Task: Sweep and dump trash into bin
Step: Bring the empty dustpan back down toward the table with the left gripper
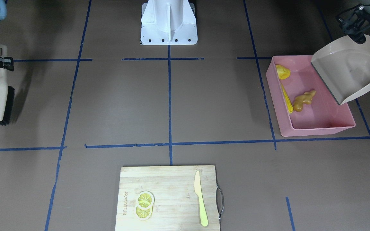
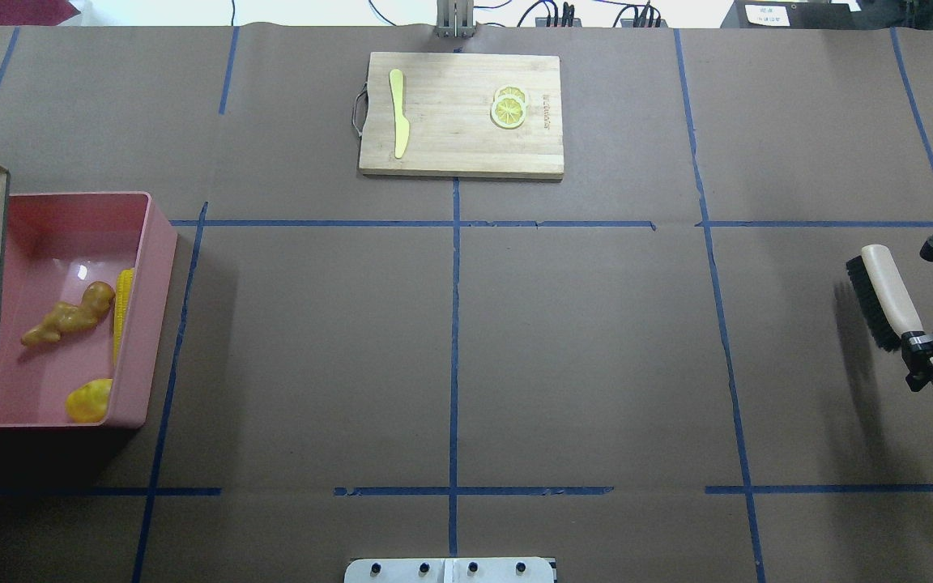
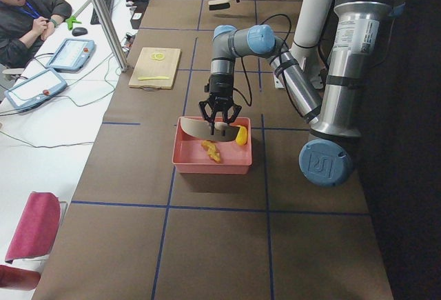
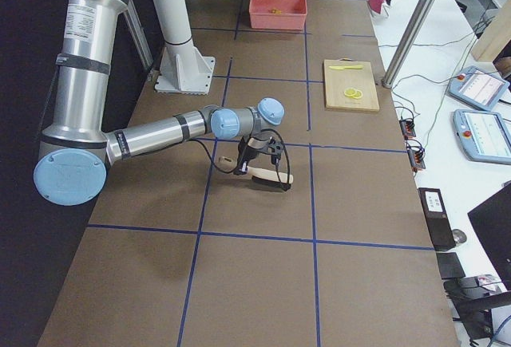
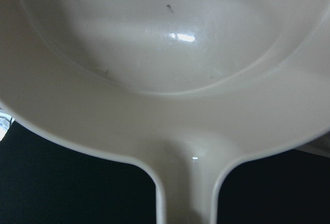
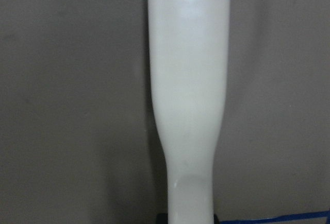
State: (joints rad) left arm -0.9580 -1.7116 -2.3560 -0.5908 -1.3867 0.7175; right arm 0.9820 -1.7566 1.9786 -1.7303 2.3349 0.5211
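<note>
My right gripper should set the black-bristled brush down on the brown table [image 1: 4, 98] between the crosswise blue tape lines.
The pink bin [image 1: 316, 126] [image 2: 155, 308] stands on my left side. Inside lie the trash: the corn cob [image 1: 286, 98] [image 2: 122, 312], the rounded yellow lump [image 1: 282, 71] [image 2: 88, 401] and the ginger root [image 1: 303, 100] [image 2: 68, 314]. My left gripper [image 1: 361, 38] is shut on the handle of the beige dustpan [image 1: 348, 69] [image 5: 165, 80], which hangs tilted over the bin's outer side and looks empty. My right gripper [image 1: 6, 60] [image 2: 924, 346] is shut on the handle of a black-bristled brush [image 1: 2, 99] [image 2: 879, 295] at the far right, bristles near the table.
A wooden cutting board [image 1: 169, 189] [image 2: 450, 121] lies at the table's far edge, with a pale yellow-green knife [image 1: 201, 199] and lemon slices [image 1: 145, 203] on it. The robot's white base [image 1: 169, 22] stands at the near edge. Blue tape lines mark the brown table.
</note>
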